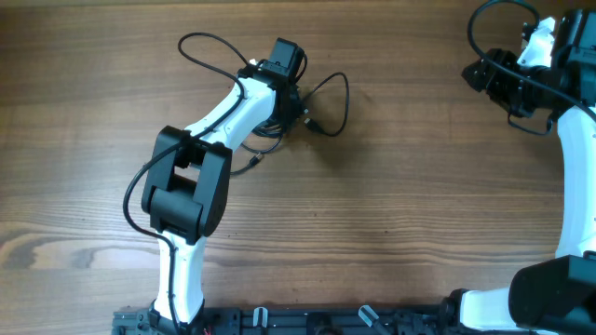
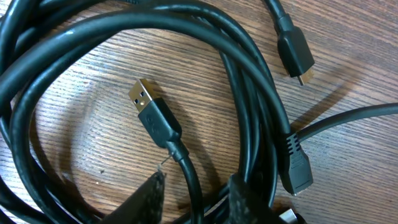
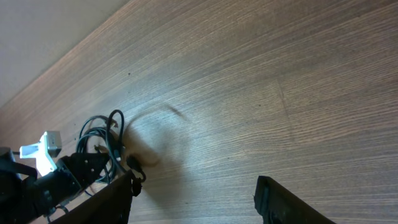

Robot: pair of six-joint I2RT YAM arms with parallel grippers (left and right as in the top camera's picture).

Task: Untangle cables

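Note:
My left gripper is to pinch the cord (image 2: 193, 180) behind the USB plug and lift it clear first, as the plug sits inside the coil with loops all around it.
The cables (image 2: 249, 93) are thin black cords lying in overlapping loops on the wooden table. A USB plug (image 2: 149, 104) rests inside the coil, and two more plugs (image 2: 297, 59) lie to its right. My left gripper (image 2: 199, 190) is down on the bundle, open, with one cord running between its fingers (image 2: 149, 199) without being pinched. From overhead the bundle (image 1: 321, 107) sits under the left gripper (image 1: 281, 91), with loose loops to either side. My right gripper (image 3: 196, 199) is open and holds nothing, far off at the back right (image 1: 482, 74).
Bare wooden tabletop (image 1: 391, 205) stretches between the two arms. The left arm's own thicker wire (image 1: 140, 181) loops along its elbow. The right wrist view shows the bundle and the left arm (image 3: 56, 174) in the distance.

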